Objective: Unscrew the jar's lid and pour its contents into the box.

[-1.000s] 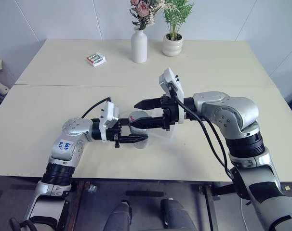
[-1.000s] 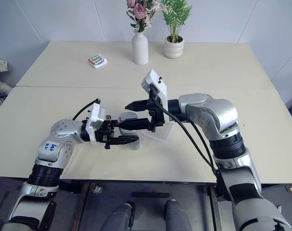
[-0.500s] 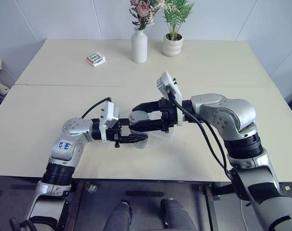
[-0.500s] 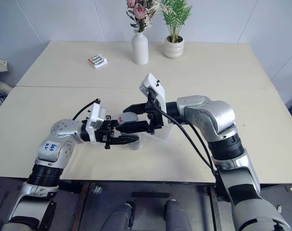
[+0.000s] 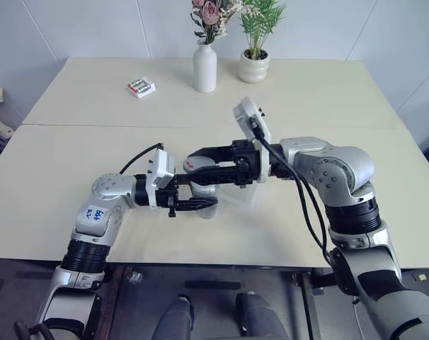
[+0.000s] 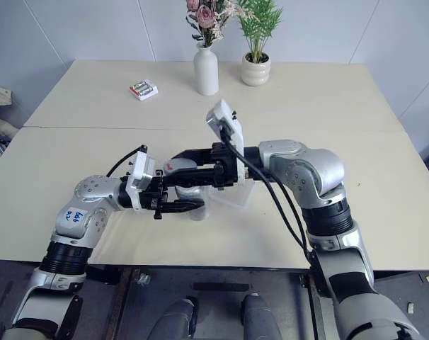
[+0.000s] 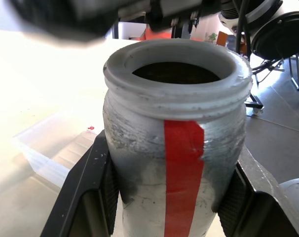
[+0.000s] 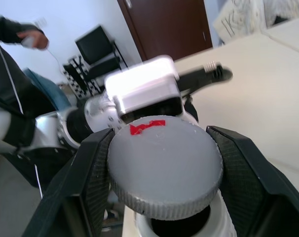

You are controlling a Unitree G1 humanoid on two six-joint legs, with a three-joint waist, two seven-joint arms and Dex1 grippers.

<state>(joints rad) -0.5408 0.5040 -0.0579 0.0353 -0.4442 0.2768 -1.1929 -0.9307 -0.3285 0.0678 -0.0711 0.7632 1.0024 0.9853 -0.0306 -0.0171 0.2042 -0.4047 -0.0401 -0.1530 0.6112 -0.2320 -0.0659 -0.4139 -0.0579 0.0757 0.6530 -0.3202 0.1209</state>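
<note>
The lid will go down from my right gripper on the bare table [image 5: 319, 181] past the box, well away from the jar. The lid is now just above the jar's mouth.
My left gripper [image 7: 171, 200] is shut on the jar [image 7: 174, 163], a small silver-grey jar with a red stripe, and holds it upright above the table [image 5: 73, 163]. The jar's mouth is uncovered, with the dark brown contents [image 7: 174, 73] inside. Just above the mouth, my right gripper [image 8: 165, 173] is shut on the lid [image 8: 162, 148], a grey screw cap with a red mark. In the left eye view the lid [image 5: 196, 167] sits over the jar [image 5: 204, 195]. The box [image 7: 48, 158], clear and shallow, lies on the table just right of the jar.
A white vase with flowers [image 5: 204, 67], a potted plant [image 5: 253, 65] and a small pack of batteries [image 5: 141, 87] stand at the table's far side. A person's hand [image 8: 33, 37] holding a controller shows in the right wrist view's background.
My right gripper has closed from wide open onto the lid and risen slightly, lifting the lid off the jar's mouth. The left arm and the jar have kept still.
</note>
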